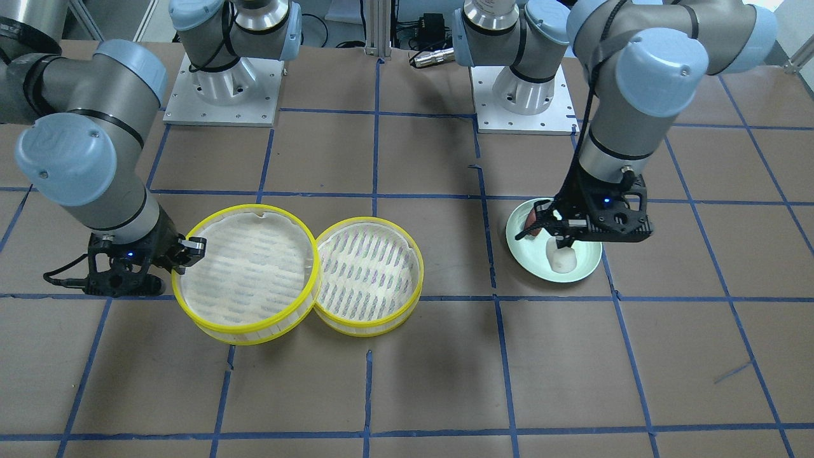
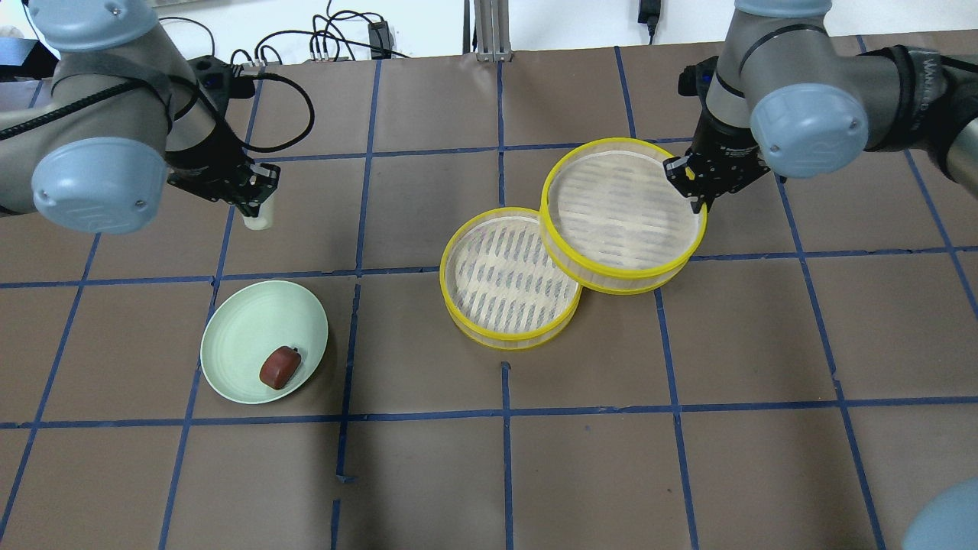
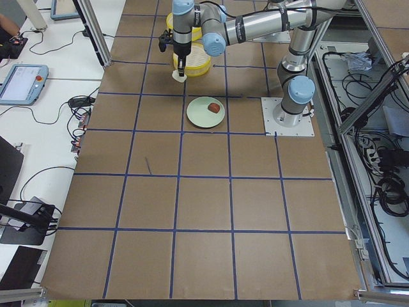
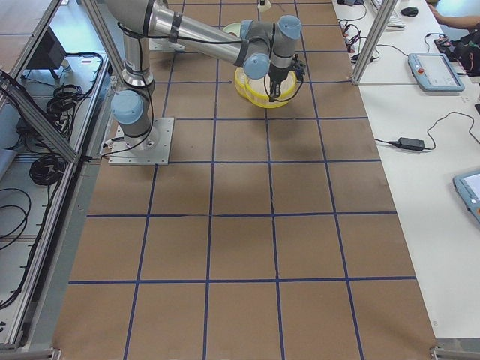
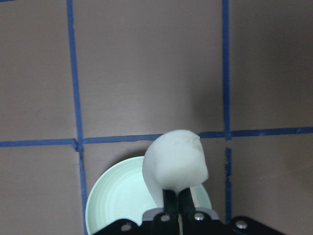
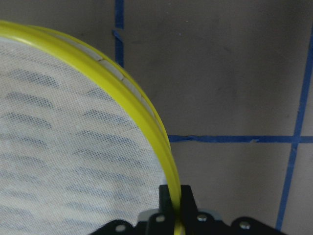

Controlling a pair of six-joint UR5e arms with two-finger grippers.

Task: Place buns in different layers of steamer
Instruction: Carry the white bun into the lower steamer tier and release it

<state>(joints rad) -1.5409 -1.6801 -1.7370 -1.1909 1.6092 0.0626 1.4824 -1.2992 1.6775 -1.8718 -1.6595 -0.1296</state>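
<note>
Next, the left gripper releases the creamy white bun inside the table's steamer layer (image 1: 382,294), toward the far rim.
My left gripper (image 2: 258,206) is shut on the creamy white bun (image 2: 258,219) and holds it above the table, beyond the pale green plate (image 2: 244,328). The left wrist view shows the bun (image 5: 176,164) pinched between the fingers, with the plate (image 5: 112,200) below. The dark reddish-brown bun (image 2: 280,367) lies on the plate. My right gripper (image 2: 691,183) is shut on the yellow rim of one steamer layer (image 2: 623,214). That layer is raised and overlaps the edge of the second layer (image 2: 508,279), which rests on the table. Both layers hold no bun.
The brown table (image 2: 489,458) is marked with blue tape lines. Both arm bases (image 1: 219,89) stand at the robot's edge of the table. Cables (image 2: 321,38) lie along the far edge in the overhead view.
</note>
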